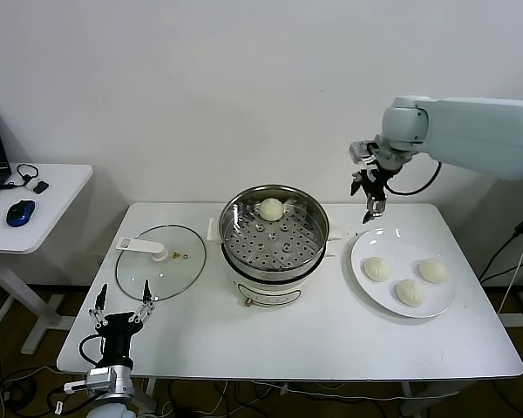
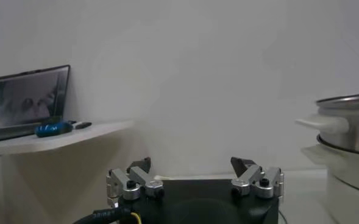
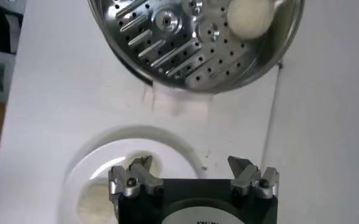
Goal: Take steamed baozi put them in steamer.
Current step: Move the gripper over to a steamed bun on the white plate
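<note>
The sides of the baozi (image 1: 377,268) (image 3: 145,162) closest to the steamer on the white plate should be grabbed next by my right gripper.
The steamer (image 1: 273,239) is a shiny steel pot on a white base at the table's middle. One baozi (image 1: 271,208) lies on its perforated tray at the back; the right wrist view shows this baozi (image 3: 248,16) too. Three baozi (image 1: 377,268) (image 1: 433,270) (image 1: 410,292) lie on the white plate (image 1: 373,246) to the right. My right gripper (image 1: 373,198) hangs open and empty above the plate's far left rim, between steamer and plate. My left gripper (image 1: 121,308) stands open and empty at the table's front left corner, parked.
A flat glass lid (image 1: 159,262) lies left of the steamer. A side table at far left carries a blue mouse (image 1: 20,212) and a laptop (image 2: 25,102). A white wall stands close behind the table.
</note>
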